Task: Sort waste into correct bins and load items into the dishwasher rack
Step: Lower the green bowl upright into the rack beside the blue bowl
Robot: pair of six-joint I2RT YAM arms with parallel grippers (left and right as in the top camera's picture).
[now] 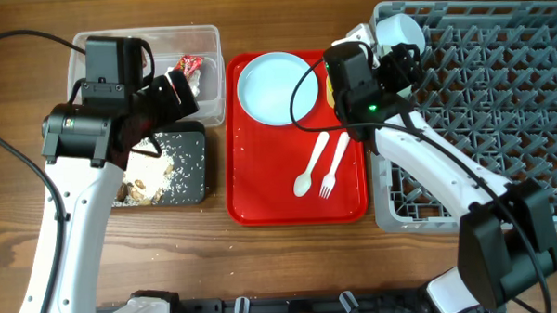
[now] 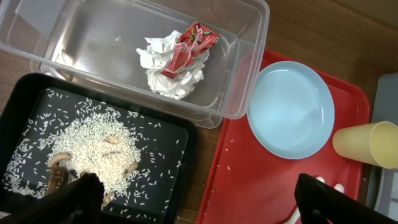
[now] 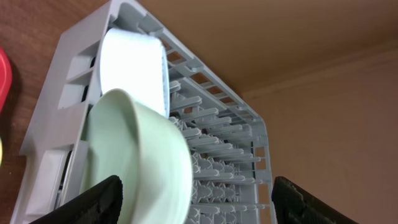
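Observation:
The mint bowl leans on the rack's side by the rack's pegs, so my right gripper should pinch the bowl's rim (image 3: 140, 140), lift it and set it back further in.
My left gripper (image 2: 202, 202) is open and empty, hovering over the gap between the black tray (image 2: 168, 180) of rice scraps (image 2: 99, 146) and the red tray. The red wrapper (image 2: 189, 53) and white napkin (image 2: 161, 78) lie in the clear tub (image 2: 249, 62). The pale blue plate (image 1: 276, 87), white spoon (image 1: 309, 169) and fork (image 1: 333, 164) lie on the red tray; the yellow cup (image 2: 367, 144) stands there upright. My right gripper (image 3: 199, 199) is open at the rack's (image 1: 500, 102) far left corner. Two bowls stand on edge there, a paler one (image 3: 134, 68) and a mint one (image 3: 137, 155) beside my left finger.
The flat red serving tray (image 1: 261, 194) sits between the bins and the grey rack. A few loose rice grains lie on the red tray. Bare wooden table runs along the front edge. The left arm covers part of the tub and black tray from overhead.

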